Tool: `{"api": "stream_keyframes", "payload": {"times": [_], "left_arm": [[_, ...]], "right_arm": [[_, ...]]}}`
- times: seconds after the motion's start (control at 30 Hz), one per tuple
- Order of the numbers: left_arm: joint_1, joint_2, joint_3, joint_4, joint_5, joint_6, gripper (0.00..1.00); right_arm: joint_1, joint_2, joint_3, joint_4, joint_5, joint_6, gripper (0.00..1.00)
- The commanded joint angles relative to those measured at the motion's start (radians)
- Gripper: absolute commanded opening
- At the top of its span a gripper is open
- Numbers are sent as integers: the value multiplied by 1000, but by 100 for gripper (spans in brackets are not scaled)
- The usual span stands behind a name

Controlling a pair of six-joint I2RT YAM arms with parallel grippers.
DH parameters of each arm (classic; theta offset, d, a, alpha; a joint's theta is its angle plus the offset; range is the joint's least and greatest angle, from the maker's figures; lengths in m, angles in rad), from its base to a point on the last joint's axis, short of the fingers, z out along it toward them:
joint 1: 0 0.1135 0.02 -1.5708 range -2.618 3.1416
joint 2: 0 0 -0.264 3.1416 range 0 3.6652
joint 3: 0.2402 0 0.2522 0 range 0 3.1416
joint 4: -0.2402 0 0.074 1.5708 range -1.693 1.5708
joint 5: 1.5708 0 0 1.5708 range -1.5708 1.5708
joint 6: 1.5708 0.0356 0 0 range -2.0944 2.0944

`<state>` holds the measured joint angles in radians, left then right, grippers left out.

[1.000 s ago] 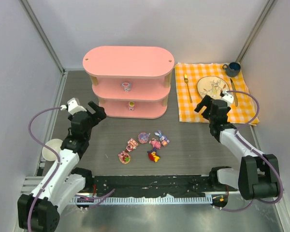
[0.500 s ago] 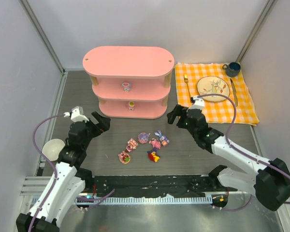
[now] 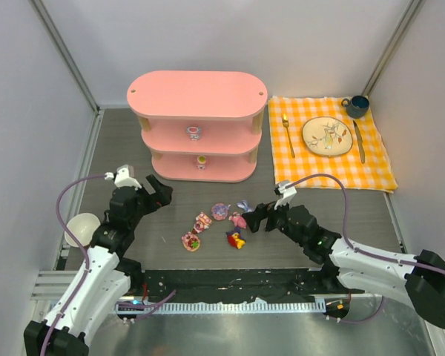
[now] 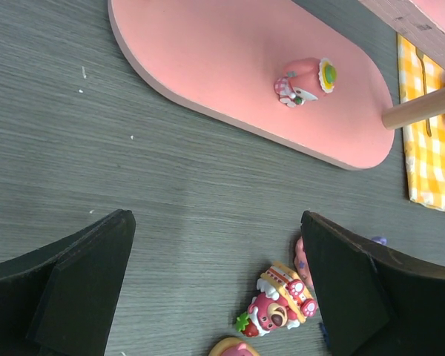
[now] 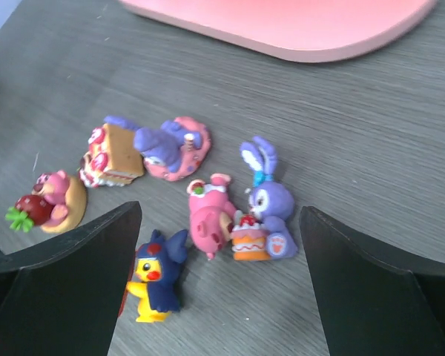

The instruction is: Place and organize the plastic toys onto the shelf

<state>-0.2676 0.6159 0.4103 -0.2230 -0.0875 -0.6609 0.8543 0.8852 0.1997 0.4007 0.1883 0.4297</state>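
Observation:
Next, my right gripper closes on the purple ear of the round toy [image 3: 221, 209] [image 5: 176, 132], which is on the table between the cake bear and the pink bear.
The pink shelf [image 3: 196, 96] stands at the back, with one small toy [image 3: 194, 132] on its middle board and another [image 3: 201, 161] on the bottom board. Several plastic toys lie on the table in front: a purple bunny [image 5: 269, 200], a pink bear [image 5: 211, 219], a yellow-and-blue figure [image 5: 157, 285], a cake bear [image 3: 202, 222] and a round one [image 3: 190, 241]. My right gripper [image 3: 254, 217] hovers open just above the bunny and pink bear [image 5: 219, 222]. Left of the group, my left gripper [image 3: 159, 191] is open and empty [image 4: 216, 245], with the cake bear [image 4: 282, 304] by its right finger.
An orange checked cloth [image 3: 330, 144] at the right back carries a plate [image 3: 327, 136], fork [image 3: 288, 133], knife [image 3: 359, 141] and blue mug [image 3: 356, 106]. A white bowl [image 3: 80, 228] sits at the left edge beside my left arm.
My right arm has swung from over the checked cloth left and forward to the toy group. My left gripper has drifted slightly right and nearer. Both stayed open.

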Motion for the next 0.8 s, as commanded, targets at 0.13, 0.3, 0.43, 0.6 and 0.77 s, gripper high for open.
{"api": "stream_keyframes", "payload": {"times": [0.13, 0.3, 0.43, 0.6, 0.77], "left_arm": [[-7, -12, -5, 25, 20, 32, 100], [-9, -15, -7, 25, 20, 34, 100], [-9, -18, -10, 24, 19, 32, 100], [-9, -30, -14, 11, -6, 29, 100], [-9, -31, -18, 10, -12, 24, 100]], "right_arm": [[55, 73, 13, 302, -165, -222, 94], [65, 156, 20, 386, -174, -273, 91], [72, 234, 35, 438, -168, -313, 91], [81, 319, 78, 461, -174, -350, 91], [81, 388, 106, 512, -173, -371, 91]]}}
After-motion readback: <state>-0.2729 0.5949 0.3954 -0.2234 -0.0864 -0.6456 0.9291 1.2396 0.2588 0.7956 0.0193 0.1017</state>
